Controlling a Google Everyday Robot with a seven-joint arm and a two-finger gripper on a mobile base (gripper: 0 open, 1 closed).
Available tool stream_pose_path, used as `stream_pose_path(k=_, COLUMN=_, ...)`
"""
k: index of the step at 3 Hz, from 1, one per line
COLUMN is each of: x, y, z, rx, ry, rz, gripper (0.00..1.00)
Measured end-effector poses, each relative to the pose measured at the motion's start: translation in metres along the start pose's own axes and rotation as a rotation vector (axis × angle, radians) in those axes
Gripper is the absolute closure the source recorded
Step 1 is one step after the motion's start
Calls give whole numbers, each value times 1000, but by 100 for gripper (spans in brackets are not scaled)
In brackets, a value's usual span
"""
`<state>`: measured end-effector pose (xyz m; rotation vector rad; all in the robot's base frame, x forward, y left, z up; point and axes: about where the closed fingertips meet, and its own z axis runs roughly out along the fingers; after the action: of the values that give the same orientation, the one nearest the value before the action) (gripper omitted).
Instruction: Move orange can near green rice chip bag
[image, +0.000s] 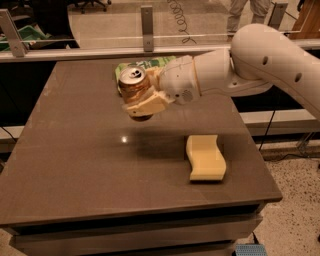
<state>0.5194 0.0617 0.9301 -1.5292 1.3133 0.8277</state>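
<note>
Next, I let go of the orange can on the table (185, 91), next to the sponge-side end of the green rice chip bag.
The orange can (133, 86) is held upright in the air above the table, its silver pull-tab top showing. My gripper (145, 102) is shut on the orange can, with cream fingers (149, 106) around its lower side. The green rice chip bag (146, 65) lies flat on the table just behind the can, mostly hidden by the can and my arm (250, 60). The can is close in front of the bag, off the table surface.
A pale yellow wavy sponge (205, 157) lies on the brown table (75, 150) to the right front. A glass barrier with posts (146, 22) runs along the far edge. The table's right edge drops to a speckled floor.
</note>
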Motion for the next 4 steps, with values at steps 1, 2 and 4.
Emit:
stream_pose_path(k=1, x=24, y=-40, z=-48, rx=104, ry=32, rz=10, gripper=100)
stream_pose_path(k=2, x=47, y=-76, z=-85, rx=193, ry=44, rz=17, gripper=100)
stream_pose_path(k=4, x=88, y=-141, z=-105, rx=282, ry=45, rz=48, gripper=100)
